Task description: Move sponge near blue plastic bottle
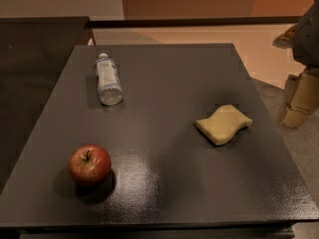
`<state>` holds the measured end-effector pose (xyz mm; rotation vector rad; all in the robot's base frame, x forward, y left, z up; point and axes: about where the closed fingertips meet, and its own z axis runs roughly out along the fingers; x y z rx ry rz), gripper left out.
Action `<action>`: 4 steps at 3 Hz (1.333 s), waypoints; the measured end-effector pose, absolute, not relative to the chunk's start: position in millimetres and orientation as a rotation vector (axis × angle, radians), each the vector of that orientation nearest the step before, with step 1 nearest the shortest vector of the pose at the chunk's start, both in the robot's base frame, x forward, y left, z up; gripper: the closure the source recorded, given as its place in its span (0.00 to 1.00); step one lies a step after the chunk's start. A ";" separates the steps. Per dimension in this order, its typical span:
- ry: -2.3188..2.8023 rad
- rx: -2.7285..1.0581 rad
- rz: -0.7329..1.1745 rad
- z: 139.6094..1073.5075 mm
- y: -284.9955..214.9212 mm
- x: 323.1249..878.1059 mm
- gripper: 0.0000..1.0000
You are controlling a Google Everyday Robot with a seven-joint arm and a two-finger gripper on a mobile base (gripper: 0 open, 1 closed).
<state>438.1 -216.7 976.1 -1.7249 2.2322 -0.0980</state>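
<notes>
My gripper is to go to the pale yellow sponge next and close on the sponge's far edge (219,111), around its middle.
The pale yellow sponge (224,124) lies flat on the dark table (164,83), right of the middle. The blue plastic bottle (107,78) lies on its side at the far left of the table, its white cap pointing away from me. The sponge and the bottle are well apart, about a third of a table width between them. My gripper (300,101) hangs at the right edge of the view, beyond the table's right edge, to the right of the sponge and not touching it.
A red apple (89,165) stands at the near left of the table. A dark counter (35,49) adjoins the table on the left. The floor (299,148) shows to the right of the table.
</notes>
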 end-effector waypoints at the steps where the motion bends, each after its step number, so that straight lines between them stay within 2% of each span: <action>1: 2.228 -1.724 -0.103 976.6 -215.5 438.8 0.00; 4: 2.208 -1.820 -0.010 906.3 -188.7 475.9 0.00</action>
